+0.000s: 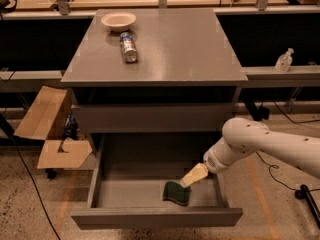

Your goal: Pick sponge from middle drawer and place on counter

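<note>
Next, my gripper grabs the dark green sponge's back edge (179, 185), the edge farthest from the front of the open middle drawer.
The dark green sponge (176, 192) lies flat on the floor of the open middle drawer (156, 216), right of centre near its front wall. My gripper (193, 175) reaches in from the right on a white arm and hangs just above and to the right of the sponge, its cream tip close to the sponge's upper right corner. The grey counter (185, 46) spreads above the drawers.
A white bowl (118, 20) and a silver can (128, 46) lying on its side sit on the counter's back left. An open cardboard box (52, 131) stands left of the cabinet. A clear bottle (284, 60) stands on a ledge at the right.
</note>
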Available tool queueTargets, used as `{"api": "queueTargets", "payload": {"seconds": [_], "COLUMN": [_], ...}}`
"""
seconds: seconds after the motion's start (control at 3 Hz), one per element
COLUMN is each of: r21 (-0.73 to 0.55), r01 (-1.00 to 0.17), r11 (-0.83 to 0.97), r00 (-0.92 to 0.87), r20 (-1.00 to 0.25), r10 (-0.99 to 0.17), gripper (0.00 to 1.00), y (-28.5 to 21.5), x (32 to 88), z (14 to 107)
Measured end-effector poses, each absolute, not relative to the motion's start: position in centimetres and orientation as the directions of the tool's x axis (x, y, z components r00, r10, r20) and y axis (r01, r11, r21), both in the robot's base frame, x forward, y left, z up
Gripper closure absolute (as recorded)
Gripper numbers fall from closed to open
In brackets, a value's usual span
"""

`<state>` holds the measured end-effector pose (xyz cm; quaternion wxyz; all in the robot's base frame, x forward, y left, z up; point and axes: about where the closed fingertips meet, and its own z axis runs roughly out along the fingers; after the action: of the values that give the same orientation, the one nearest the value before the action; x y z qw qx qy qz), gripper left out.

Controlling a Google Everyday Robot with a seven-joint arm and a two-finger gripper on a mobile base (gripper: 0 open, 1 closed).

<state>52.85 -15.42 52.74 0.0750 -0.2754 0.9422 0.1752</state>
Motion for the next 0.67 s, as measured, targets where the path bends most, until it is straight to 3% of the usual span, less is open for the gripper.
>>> {"api": "queueTargets", "payload": {"seconds": [0.67], "r21": [0.328], "r01": [-0.53], "r11": [0.782], "r00": [-0.848], "r20": [-0.198], "r10": [-0.491], "gripper": [0.0], "y": [-13.47], "x": [52.34], "z": [49.08]}}
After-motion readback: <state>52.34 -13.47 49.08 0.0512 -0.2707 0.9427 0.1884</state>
